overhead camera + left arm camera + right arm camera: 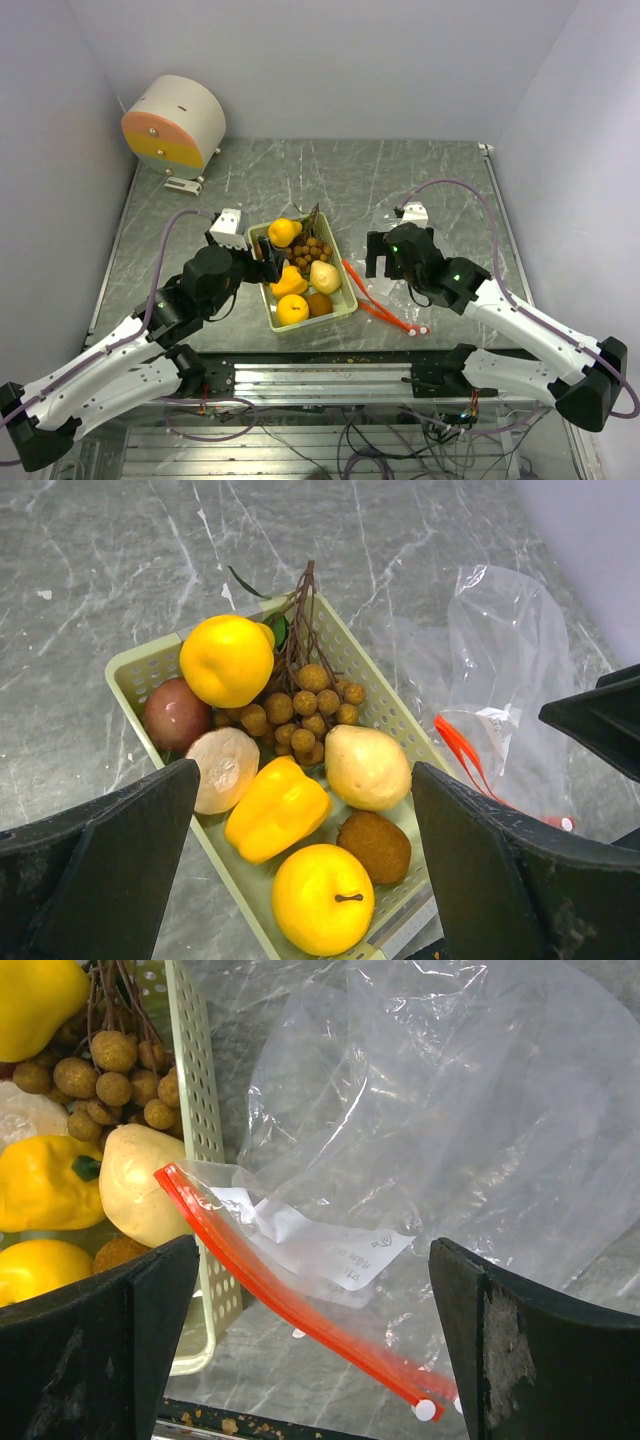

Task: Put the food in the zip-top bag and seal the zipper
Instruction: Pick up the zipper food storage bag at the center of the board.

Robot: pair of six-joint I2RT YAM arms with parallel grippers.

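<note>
The robot's right gripper should next close on the zip-top bag's white label [371, 280] [270, 1218], beside the far end of the red zipper.
The pale green tray [345, 303] holds the food: yellow round fruits [227, 660] [323, 898], a pale pear [367, 767], a reddish apple [175, 714], brown berries [300, 710], a yellow pepper [277, 808] and a brown fruit [374, 846]. The clear zip-top bag [450, 1090] lies flat and empty right of the tray, its red zipper [290, 1300] beside the tray wall. My left gripper [270, 263] is open and empty above the tray's left side. My right gripper [386, 262] is open and empty above the bag, its jaws either side of the zipper.
A round white, orange and yellow device [175, 122] stands at the back left corner. Grey walls close the table on three sides. A metal rail [330, 375] runs along the near edge.
</note>
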